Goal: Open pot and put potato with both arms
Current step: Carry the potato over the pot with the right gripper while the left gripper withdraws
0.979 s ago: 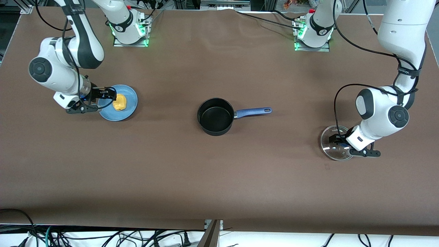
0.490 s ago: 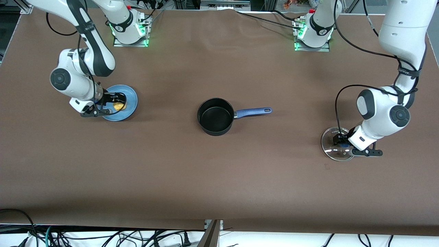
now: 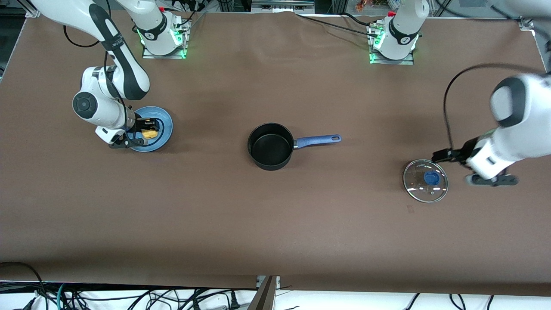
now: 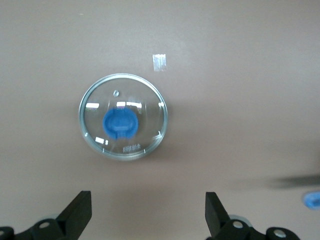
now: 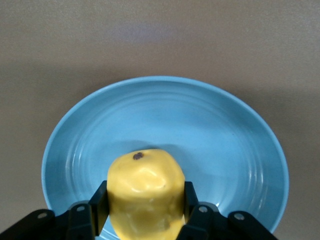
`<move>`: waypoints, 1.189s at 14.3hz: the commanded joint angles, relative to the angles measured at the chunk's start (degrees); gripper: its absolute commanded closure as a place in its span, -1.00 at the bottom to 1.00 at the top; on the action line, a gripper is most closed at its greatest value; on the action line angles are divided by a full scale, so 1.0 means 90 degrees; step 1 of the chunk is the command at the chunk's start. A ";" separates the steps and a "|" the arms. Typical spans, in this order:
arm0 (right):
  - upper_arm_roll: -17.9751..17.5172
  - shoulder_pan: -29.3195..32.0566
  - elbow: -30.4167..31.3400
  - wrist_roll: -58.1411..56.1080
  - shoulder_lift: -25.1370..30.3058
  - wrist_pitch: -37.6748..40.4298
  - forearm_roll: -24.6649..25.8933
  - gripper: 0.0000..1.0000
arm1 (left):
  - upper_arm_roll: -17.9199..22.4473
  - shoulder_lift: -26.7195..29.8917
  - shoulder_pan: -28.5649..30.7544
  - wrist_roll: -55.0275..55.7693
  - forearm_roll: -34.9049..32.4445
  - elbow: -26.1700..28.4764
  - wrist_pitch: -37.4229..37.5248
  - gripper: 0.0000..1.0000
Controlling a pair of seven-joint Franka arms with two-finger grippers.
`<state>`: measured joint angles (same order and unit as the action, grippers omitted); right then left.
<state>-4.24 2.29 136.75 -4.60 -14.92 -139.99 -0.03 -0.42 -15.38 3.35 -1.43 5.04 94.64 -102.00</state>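
Note:
The robot's right gripper needs to let go of the yellow potato on the inside bottom of the open black pot (image 3: 270, 145).
The black pot (image 3: 271, 147) stands open at mid-table, its blue handle (image 3: 318, 140) pointing toward the left arm's end. Its glass lid (image 3: 425, 181) with the blue knob (image 3: 431, 177) lies flat on the table near that end, and also shows in the left wrist view (image 4: 123, 116). My left gripper (image 3: 439, 156) (image 4: 146, 215) is open and empty, raised beside the lid and apart from it. My right gripper (image 3: 146, 129) (image 5: 145, 202) is shut on the yellow potato (image 3: 150, 134) (image 5: 146, 190), low over the blue plate (image 3: 163, 129) (image 5: 210, 125).
A small tape mark (image 4: 160, 62) is on the brown table cover near the lid. The two arm bases (image 3: 161, 34) (image 3: 394, 38) stand along the edge farthest from the front camera.
My left gripper has let go of the lid's knob and pulled up and away toward the left arm's end. My right gripper has moved in over the plate and closed round the potato.

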 commanded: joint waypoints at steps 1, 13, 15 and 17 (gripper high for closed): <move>-0.0134 0.0039 -0.0260 -0.0007 0.0240 0.0570 -0.0045 0.23 | 0.0017 0.0224 -0.0011 0.0218 -0.0071 -0.0826 0.1213 -1.00; -0.0789 -0.1551 -0.4312 0.4392 -0.0752 0.3797 -0.1138 0.22 | -0.0295 0.0498 0.0058 0.0765 -0.0433 -0.1697 0.2271 -1.00; -0.0789 -0.2058 -0.4966 0.5496 -0.1328 0.3661 -0.1217 0.22 | -0.0286 0.0489 0.0018 0.0765 -0.0443 -0.1707 0.2261 -1.00; -0.0789 -0.2576 -0.5514 0.6579 -0.1846 0.3223 -0.1217 0.22 | -0.0286 0.0479 0.0028 0.0775 -0.0472 -0.1717 0.2261 -1.00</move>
<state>-11.73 -16.85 95.01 45.90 -24.93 -109.52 -10.38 -2.89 -10.97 3.65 4.64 1.66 80.04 -82.56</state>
